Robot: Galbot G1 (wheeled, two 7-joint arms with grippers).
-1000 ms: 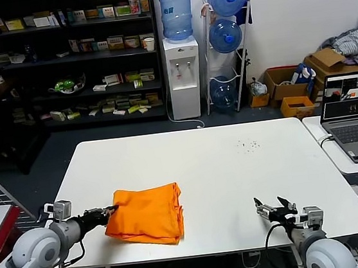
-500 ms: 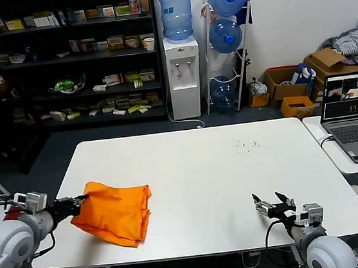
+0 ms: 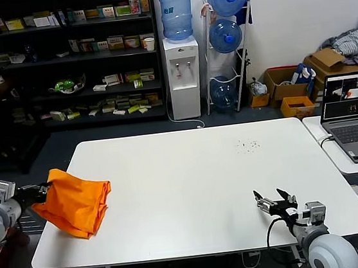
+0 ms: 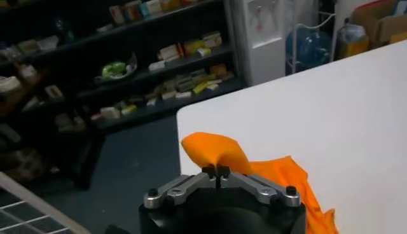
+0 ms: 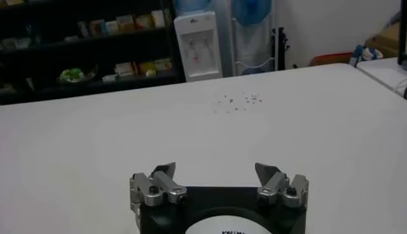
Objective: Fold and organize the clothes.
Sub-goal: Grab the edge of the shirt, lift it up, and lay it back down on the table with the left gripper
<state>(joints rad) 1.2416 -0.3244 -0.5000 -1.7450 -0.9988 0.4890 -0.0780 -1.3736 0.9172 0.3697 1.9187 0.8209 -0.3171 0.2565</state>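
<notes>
The robot's left gripper should release the orange clothes on the bare middle of the white table's front half (image 3: 207,200).
The folded orange clothes (image 3: 75,201) hang half over the white table's left edge (image 3: 54,233). My left gripper (image 3: 42,190) is shut on an upper corner of the fabric, out beyond the table's left side. In the left wrist view the gripper (image 4: 216,172) pinches a raised fold of the orange clothes (image 4: 219,151), with the remaining fabric trailing onto the tabletop. My right gripper (image 3: 275,202) rests open near the table's front right, holding nothing. The right wrist view shows its gripper (image 5: 216,173) spread wide over bare table.
A laptop (image 3: 354,117) sits on a side table at the right. Behind the table stand a water dispenser (image 3: 183,75), a rack of bottles (image 3: 228,44) and dark shelves (image 3: 61,63). Small dark specks (image 3: 249,144) lie on the tabletop's far right.
My left gripper has dragged the orange clothes leftward from the table's front left area to its left edge, where they now overhang. The right arm has barely moved.
</notes>
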